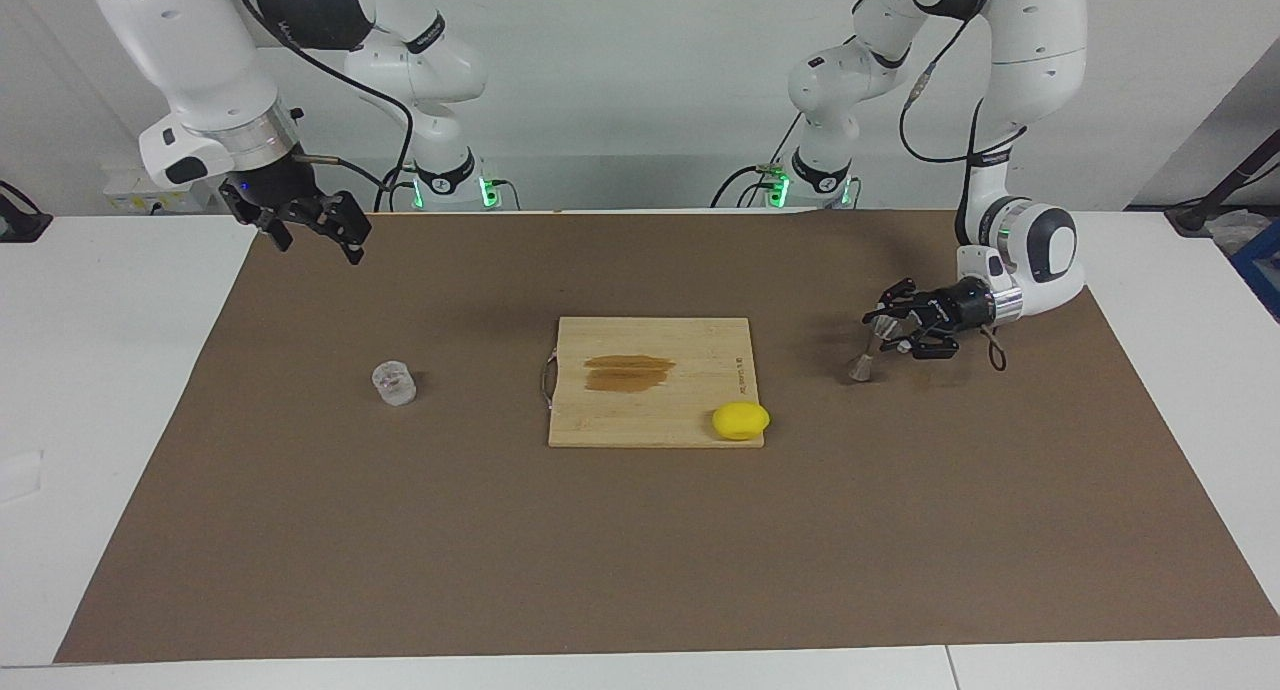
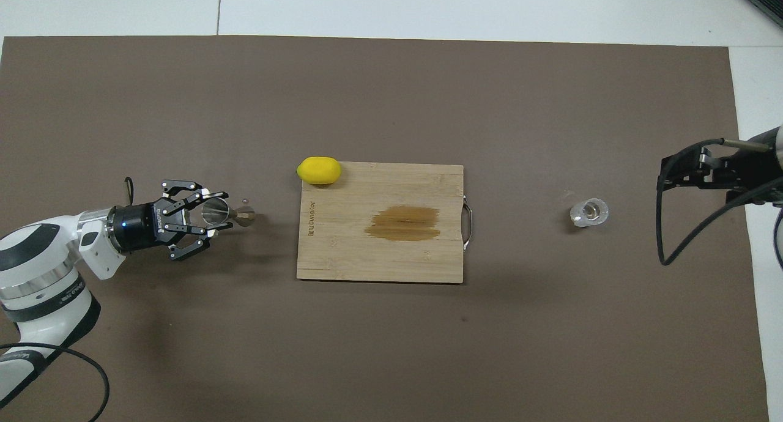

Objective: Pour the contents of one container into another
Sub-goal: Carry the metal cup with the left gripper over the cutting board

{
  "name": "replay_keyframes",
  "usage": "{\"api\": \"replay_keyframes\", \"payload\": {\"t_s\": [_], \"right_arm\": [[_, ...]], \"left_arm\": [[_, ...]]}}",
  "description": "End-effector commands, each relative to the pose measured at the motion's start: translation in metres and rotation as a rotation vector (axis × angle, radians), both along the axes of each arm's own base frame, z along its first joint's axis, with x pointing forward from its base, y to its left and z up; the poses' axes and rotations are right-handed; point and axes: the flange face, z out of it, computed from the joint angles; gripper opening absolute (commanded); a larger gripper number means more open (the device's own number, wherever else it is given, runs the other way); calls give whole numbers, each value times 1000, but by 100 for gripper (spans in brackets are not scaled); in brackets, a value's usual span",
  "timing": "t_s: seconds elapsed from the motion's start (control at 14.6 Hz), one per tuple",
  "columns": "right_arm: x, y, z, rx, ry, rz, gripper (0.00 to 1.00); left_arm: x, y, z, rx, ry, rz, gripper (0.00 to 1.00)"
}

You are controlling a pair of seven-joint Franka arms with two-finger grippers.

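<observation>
I will use my left gripper to set the silver jigger down on the dark stain of the cutting board (image 2: 409, 219).
A small clear glass cup (image 1: 394, 382) (image 2: 589, 212) stands upright on the brown mat toward the right arm's end, beside the cutting board. The silver hourglass jigger (image 1: 862, 358) (image 2: 224, 213) hangs tilted low over the mat toward the left arm's end. My left gripper (image 1: 882, 335) (image 2: 213, 214) is shut on its upper cone, reaching in sideways. My right gripper (image 1: 318, 232) (image 2: 690, 166) hovers open and empty above the mat's side edge at its own end, well apart from the cup.
A bamboo cutting board (image 1: 700, 342) (image 2: 428, 263) with a dark stain and a wire handle lies mid-mat. A yellow lemon (image 1: 741, 420) (image 2: 319, 170) rests at its corner. A tiny speck (image 2: 245, 199) lies on the mat by the jigger.
</observation>
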Motion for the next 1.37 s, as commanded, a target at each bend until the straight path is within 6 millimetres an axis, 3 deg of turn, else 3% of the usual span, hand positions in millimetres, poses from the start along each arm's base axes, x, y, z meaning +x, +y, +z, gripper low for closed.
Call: {"api": "replay_keyframes", "payload": {"t_s": [0.0,0.34,0.62,0.82,1.16,1.3], "right_arm": [[-7,-2,1,22,1,14,100],[-7,-2,2,22,0,14,100],[-7,-2,2,22,0,14,100],[-7,-2,1,22,1,14,100],[-7,-2,1,22,1,14,100],[-7,-2,1,22,1,14,100]], "left_arm": [[-1,-47,27,20,29,2,35],[-5,-157,24,25,63,33,35],[-27,-248,17,53,123,93,35],[-38,-290,12,74,169,155,35],[-31,-327,21,98,183,225,36],[-40,-342,20,89,194,222,35]]}}
